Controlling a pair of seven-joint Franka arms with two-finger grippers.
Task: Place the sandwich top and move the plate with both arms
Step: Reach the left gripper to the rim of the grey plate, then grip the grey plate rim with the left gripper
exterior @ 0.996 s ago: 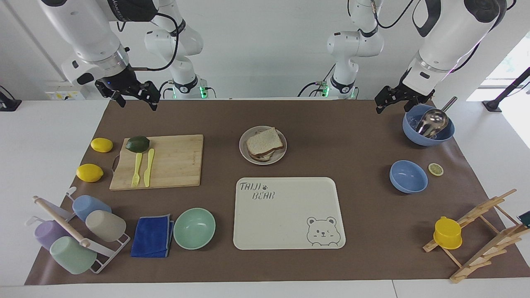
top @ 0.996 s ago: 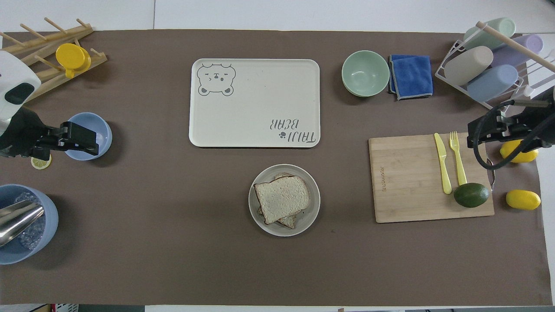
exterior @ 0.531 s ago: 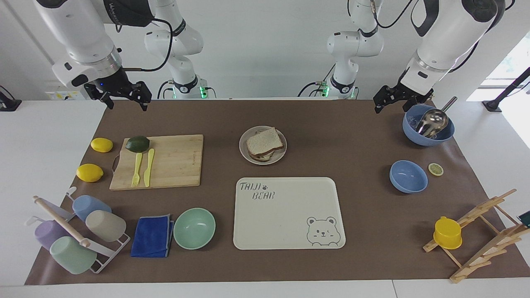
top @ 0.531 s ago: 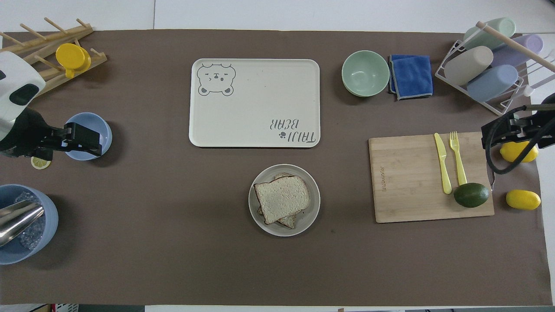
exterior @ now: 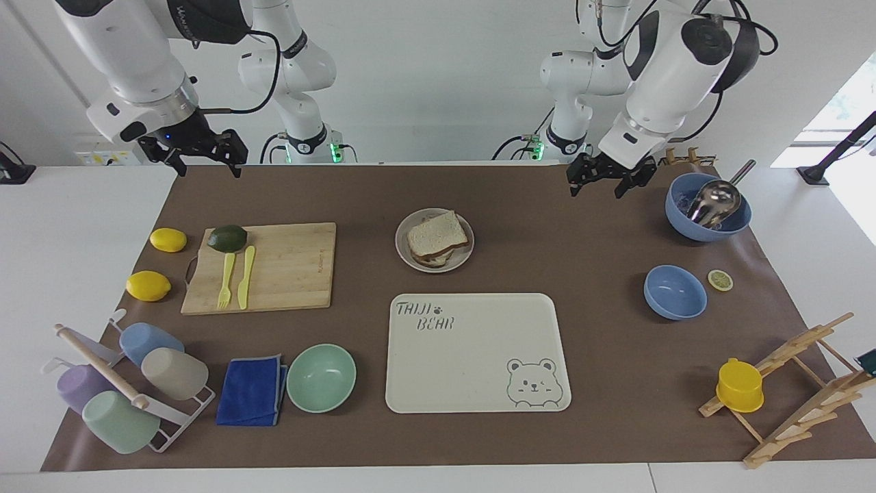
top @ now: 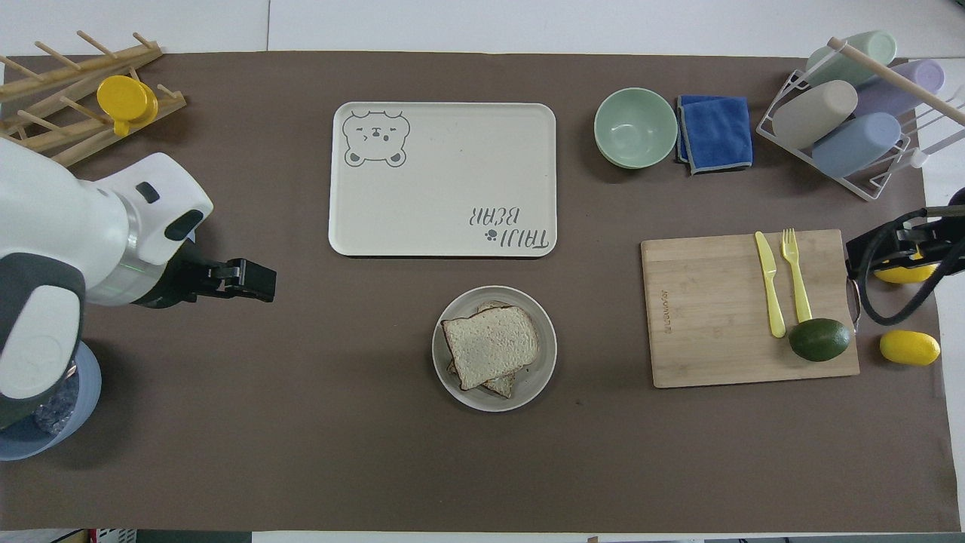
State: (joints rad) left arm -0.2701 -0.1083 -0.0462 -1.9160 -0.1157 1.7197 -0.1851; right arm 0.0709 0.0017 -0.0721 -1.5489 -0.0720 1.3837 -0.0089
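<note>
Next, my left gripper grips the rim of the round beige-grey plate (top: 434,348) on the side that faces the blue bowl with the ladle.
The sandwich top (exterior: 436,234) (top: 490,344), a pale slice with a brown crust, lies on the stacked sandwich on the round beige-grey plate (exterior: 410,261) (top: 540,375) in the middle of the brown mat. My left gripper (exterior: 597,186) (top: 262,276) hangs open and empty over bare mat, between the plate and the blue bowl with the ladle (exterior: 708,205). My right gripper (exterior: 205,166) (top: 867,253) is open and empty, raised over the mat's edge at the right arm's end, by the cutting board (exterior: 274,267).
A cream bear tray (exterior: 472,356) lies farther from the robots than the plate. The board carries an avocado (exterior: 227,237), fork and knife; two lemons (exterior: 148,285) lie beside it. A mint bowl (exterior: 321,377), blue cloth, cup rack, blue bowl (exterior: 675,292) and wooden rack stand around.
The left arm has swung from above the small blue bowl toward the table's middle. The right gripper has drifted slightly toward its own end of the table. Plate and sandwich have not moved.
</note>
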